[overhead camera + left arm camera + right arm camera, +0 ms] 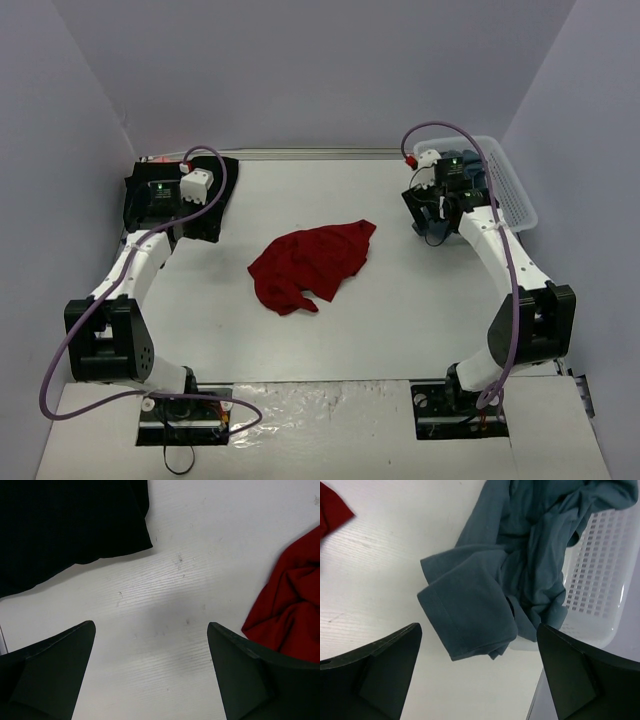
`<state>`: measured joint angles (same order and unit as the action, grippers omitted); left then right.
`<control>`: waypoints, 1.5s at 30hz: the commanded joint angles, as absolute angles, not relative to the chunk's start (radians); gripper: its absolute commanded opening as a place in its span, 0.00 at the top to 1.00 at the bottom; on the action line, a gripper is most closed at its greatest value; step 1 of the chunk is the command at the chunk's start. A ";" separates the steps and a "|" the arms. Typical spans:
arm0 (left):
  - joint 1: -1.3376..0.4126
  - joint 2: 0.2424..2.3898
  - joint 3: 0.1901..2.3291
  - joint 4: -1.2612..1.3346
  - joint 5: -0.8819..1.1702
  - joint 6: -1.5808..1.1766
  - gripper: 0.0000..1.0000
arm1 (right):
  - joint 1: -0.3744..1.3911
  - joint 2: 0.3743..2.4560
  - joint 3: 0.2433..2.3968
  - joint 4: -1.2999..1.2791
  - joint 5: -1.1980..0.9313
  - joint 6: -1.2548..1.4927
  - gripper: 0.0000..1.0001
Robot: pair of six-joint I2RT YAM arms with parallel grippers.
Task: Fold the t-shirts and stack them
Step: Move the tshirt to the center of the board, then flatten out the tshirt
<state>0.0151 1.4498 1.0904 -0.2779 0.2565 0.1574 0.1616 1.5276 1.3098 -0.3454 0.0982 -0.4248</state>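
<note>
Next, my right gripper grabs the slate blue-grey t-shirt by the hanging sleeve's near end (438, 236) (492, 646), close to the white lattice basket's near corner.
A dark red t-shirt (312, 265) lies crumpled at the table's middle. Its edge shows in the left wrist view (295, 600), and a corner shows in the right wrist view (332, 510). A black t-shirt (225, 175) lies at the far left; it also shows in the left wrist view (65, 525). My left gripper (190, 215) (150, 670) is open and empty over bare table beside the black shirt. A slate blue-grey t-shirt (520, 555) (440, 228) spills from the basket onto the table. My right gripper (432, 212) (477, 672) is open and empty just above its hanging sleeve.
The white lattice basket (512, 195) (595, 580) stands at the far right edge with blue-grey cloth in it. Grey walls close in the back and both sides. Both arm bases sit at the near edge.
</note>
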 commanded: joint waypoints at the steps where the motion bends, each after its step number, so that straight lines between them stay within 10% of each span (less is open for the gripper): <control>1: 0.011 1.453 1.127 -0.288 0.271 0.173 0.06 | 0.121 1.476 1.273 -0.336 0.117 -0.410 0.05; 10: 0.011 1.431 1.118 -0.278 0.281 0.169 0.06 | 0.035 1.476 1.212 -0.324 0.049 -0.434 0.14; 21: 0.011 1.431 1.117 -0.284 0.287 0.172 0.06 | 0.005 1.511 1.187 -0.322 -0.032 -0.439 0.52; 33: 0.011 1.433 1.117 -0.287 0.290 0.173 0.06 | -0.026 1.548 1.181 -0.322 -0.069 -0.442 0.51; 45: 0.011 1.430 1.115 -0.287 0.295 0.175 0.06 | -0.066 1.566 1.189 -0.321 -0.094 -0.451 1.00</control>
<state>0.0151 1.4551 1.0904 -0.2813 0.2844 0.1635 -0.0525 1.5681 1.1854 -0.3157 -0.0856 -0.4473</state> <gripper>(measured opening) 0.945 0.053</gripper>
